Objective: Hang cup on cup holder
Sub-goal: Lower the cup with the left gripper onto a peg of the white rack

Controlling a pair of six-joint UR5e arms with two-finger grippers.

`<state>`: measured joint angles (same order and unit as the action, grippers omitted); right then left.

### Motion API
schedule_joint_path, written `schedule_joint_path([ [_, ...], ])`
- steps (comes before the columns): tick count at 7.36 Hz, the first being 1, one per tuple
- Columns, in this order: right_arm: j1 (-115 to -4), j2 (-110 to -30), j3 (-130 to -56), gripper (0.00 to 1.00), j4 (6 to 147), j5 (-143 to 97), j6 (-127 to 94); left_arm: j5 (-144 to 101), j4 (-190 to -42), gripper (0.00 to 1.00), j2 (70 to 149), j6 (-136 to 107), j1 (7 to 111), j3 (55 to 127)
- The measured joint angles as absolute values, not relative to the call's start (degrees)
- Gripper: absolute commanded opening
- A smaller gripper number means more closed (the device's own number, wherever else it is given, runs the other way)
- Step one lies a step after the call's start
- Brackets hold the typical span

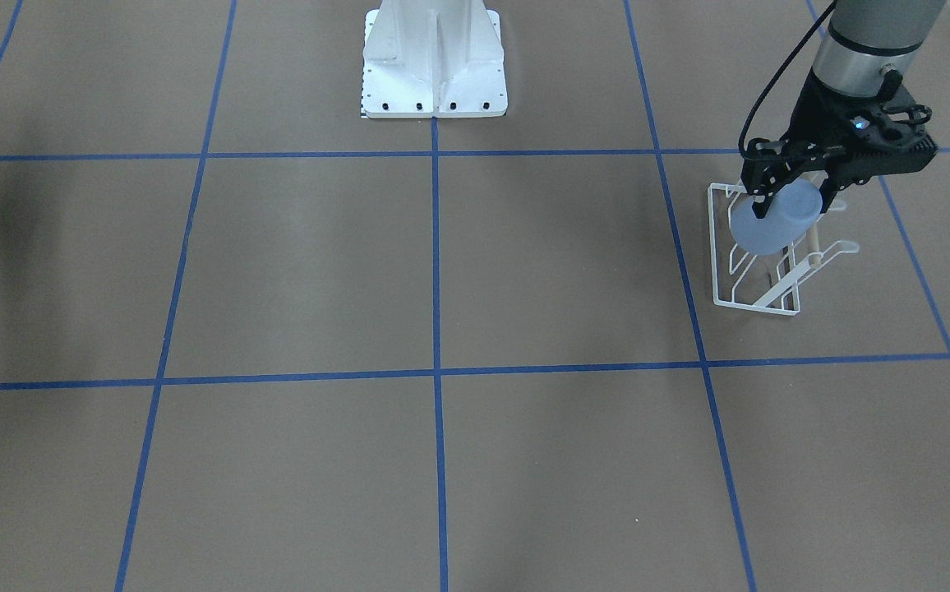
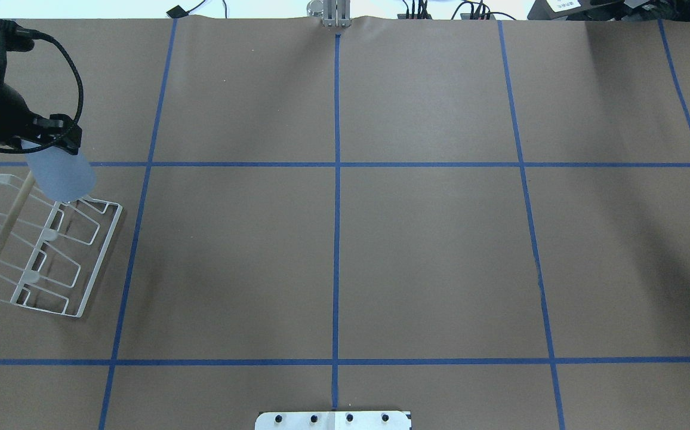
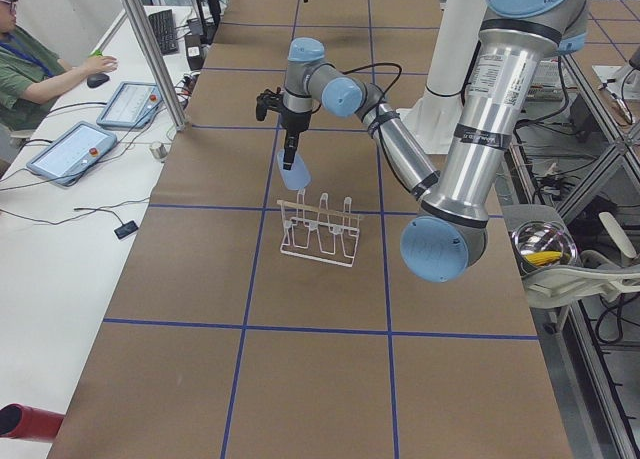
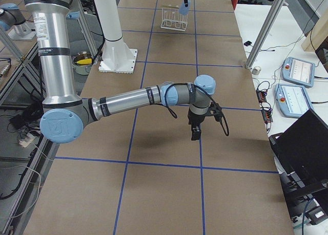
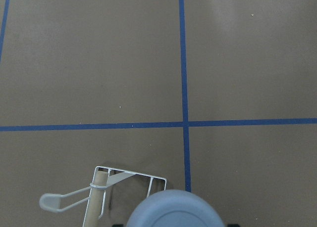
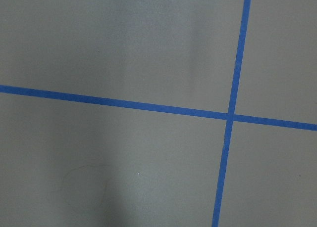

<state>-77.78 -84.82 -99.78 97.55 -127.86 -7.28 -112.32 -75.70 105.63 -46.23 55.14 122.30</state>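
Note:
Next, my left gripper lets go of the pale blue-grey cup on the white cup holder [image 1: 763, 248] [image 5: 150, 210], next to the tan wooden rod of that holder.
My left gripper [image 1: 795, 201] is shut on the pale blue-grey cup [image 1: 773, 220] and holds it tilted just above one end of the white wire cup holder [image 1: 758, 275]. In the overhead view the gripper [image 2: 52, 145] is at the far left, with the cup [image 2: 63, 174] over the holder's [image 2: 52, 263] far end, beside its tan wooden rod [image 2: 5, 233]. The left wrist view shows the cup's round end [image 5: 171, 213] and a holder corner [image 5: 126, 180]. My right gripper [image 4: 195, 131] hovers low over bare table; I cannot tell whether it is open or shut.
The white robot pedestal [image 1: 434, 78] stands at the table's middle edge. Blue tape lines [image 2: 336, 179] divide the brown table into squares. An operator [image 3: 20, 69] sits beside tablets [image 3: 70, 149] at the side bench.

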Motion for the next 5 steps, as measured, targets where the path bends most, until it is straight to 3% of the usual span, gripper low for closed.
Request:
schedule_joint_path([
  [5,-77.78,-84.8,-99.76,1.0,97.7,-129.12,-7.32,-113.15,-77.6,0.0,104.94,-46.19,54.96,118.54],
])
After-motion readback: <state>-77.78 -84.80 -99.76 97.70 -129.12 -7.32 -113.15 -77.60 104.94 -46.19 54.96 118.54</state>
